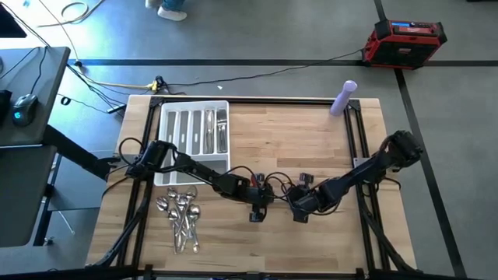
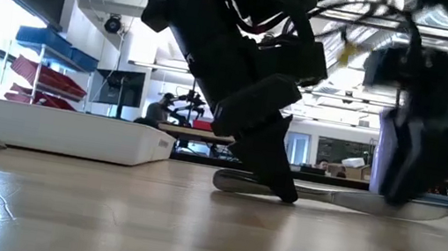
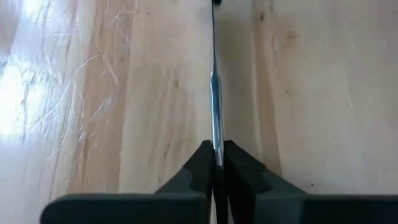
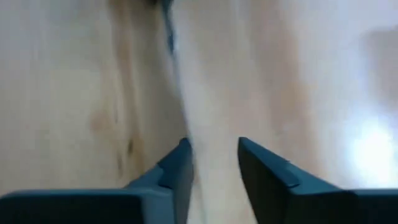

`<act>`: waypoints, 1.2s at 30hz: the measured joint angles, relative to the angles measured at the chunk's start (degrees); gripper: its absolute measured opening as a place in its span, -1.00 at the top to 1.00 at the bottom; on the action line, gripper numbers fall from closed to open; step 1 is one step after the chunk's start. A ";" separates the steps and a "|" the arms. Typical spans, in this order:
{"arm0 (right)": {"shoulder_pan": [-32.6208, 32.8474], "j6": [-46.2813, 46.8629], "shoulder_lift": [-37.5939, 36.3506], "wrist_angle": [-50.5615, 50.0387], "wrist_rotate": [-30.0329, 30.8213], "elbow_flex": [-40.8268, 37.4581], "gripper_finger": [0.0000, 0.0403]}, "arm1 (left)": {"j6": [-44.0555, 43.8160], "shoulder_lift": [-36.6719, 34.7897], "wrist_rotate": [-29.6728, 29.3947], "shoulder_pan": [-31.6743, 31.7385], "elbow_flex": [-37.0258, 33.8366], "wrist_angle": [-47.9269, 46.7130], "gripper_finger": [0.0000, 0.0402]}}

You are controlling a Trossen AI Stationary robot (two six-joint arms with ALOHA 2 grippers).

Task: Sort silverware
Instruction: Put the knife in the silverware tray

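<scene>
Next, my left gripper releases the knife in the white tray's slot of knives [image 1: 209,133], next to the forks.
A long silver knife [image 2: 347,198] lies on the wooden table near its middle. My left gripper [image 3: 216,163] is shut on it close to its left end. My right gripper [image 4: 214,168] stands open just over the knife's right part [image 2: 425,210], with bare table showing between its fingers. A heap of spoons [image 1: 180,218] lies at the near left. The white tray [image 1: 173,136] at the far left holds more silverware [image 1: 220,134] in its right-hand slots. My left gripper pinches the knife [image 3: 215,134] between its two fingers, near the knife's left end [image 2: 229,181]. The fingers [image 2: 275,173] slant down onto it from the table's left. The knife shows edge-on between them and rests along the table, running on toward the right.
A purple bottle [image 1: 343,97] stands at the far right corner. The tray's left slots [image 1: 175,132] show grey. Bare wood lies along the near edge and the right half of the table [image 1: 327,148]. Cables hang between the two wrists.
</scene>
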 joint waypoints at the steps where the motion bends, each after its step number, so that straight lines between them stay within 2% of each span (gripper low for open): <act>1: 0.94 0.02 -0.71 -2.48 4.00 2.17 0.34 | -0.71 -0.44 0.10 0.15 -0.01 -0.69 0.97; 4: 5.06 3.15 -2.85 -13.75 18.70 8.62 0.25 | -3.39 -2.76 -1.40 0.55 -0.28 -4.51 0.98; 7: 10.82 11.53 -3.71 -26.00 33.37 13.50 0.24 | -6.60 -6.96 -8.95 0.55 -0.72 -11.18 0.99; 9: 14.71 18.32 -4.14 -31.51 40.77 15.22 0.25 | -9.81 -11.52 -14.36 -0.07 -0.62 -15.86 0.99; 12: 19.31 25.91 -3.98 -37.20 44.93 15.29 0.29 | -16.13 -19.27 -24.58 -1.61 -0.39 -24.23 0.99; 16: 21.71 32.21 -4.06 -40.31 45.79 13.92 0.31 | -27.74 -29.53 -42.14 -3.84 -2.63 -34.97 1.00; 18: 21.70 33.52 -4.01 -40.33 45.77 12.73 0.31 | -34.93 -35.31 -48.71 -2.29 -5.98 -39.25 1.00; 22: 20.41 33.82 -4.01 -38.42 45.32 9.80 0.32 | -42.88 -44.87 -48.82 4.32 -16.44 -39.14 1.00; 26: 18.66 33.74 -4.01 -37.83 43.39 8.21 0.32 | -44.44 -50.49 -46.57 11.87 -27.34 -27.96 1.00; 32: 17.46 33.42 -4.01 -36.49 41.55 7.48 0.32 | -40.31 -49.04 -36.52 20.72 -42.06 -0.67 1.00; 34: 17.48 33.40 -4.01 -36.09 41.53 7.48 0.32 | -42.10 -47.38 -35.14 22.18 -45.63 4.21 1.00; 36: 17.63 33.39 -4.03 -35.74 41.35 7.48 0.32 | -45.28 -45.82 -34.95 22.79 -47.83 5.11 1.00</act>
